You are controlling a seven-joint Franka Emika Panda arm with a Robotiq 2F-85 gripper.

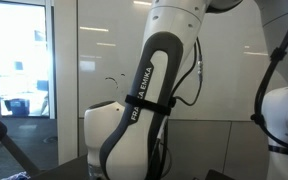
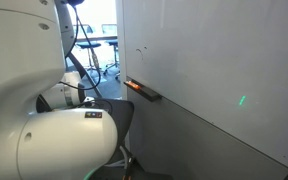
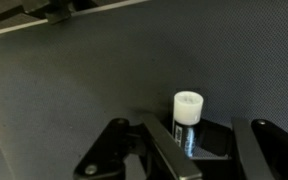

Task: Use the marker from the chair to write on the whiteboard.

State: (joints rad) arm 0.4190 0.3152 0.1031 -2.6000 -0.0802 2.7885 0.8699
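My fingers are near the marker's white end; I need to open, back up and regrip farther down its body [image 3: 187, 142] before lifting it to the whiteboard.
In the wrist view my gripper [image 3: 196, 150] is shut on a dark marker [image 3: 187, 122] with a white end that points towards the camera. The marker stands between the two fingers, in front of a grey flat surface that is the seat of the chair [image 3: 134, 70]. The whiteboard shows in both exterior views [image 1: 114, 50] [image 2: 204, 60], with a few small dark marks on it [image 1: 114, 80]. The gripper is hidden in both exterior views, where only the white arm [image 1: 149, 90] [image 2: 34, 120] shows. I cannot tell whether the marker tip touches the seat.
The board's tray [image 2: 144, 92] holds a small red-orange item, and does not show in the wrist view [image 3: 54, 12]. A dark chair [image 2: 119, 118] stands by the robot's base. Office chairs and desks [image 2: 104, 50] stand behind.
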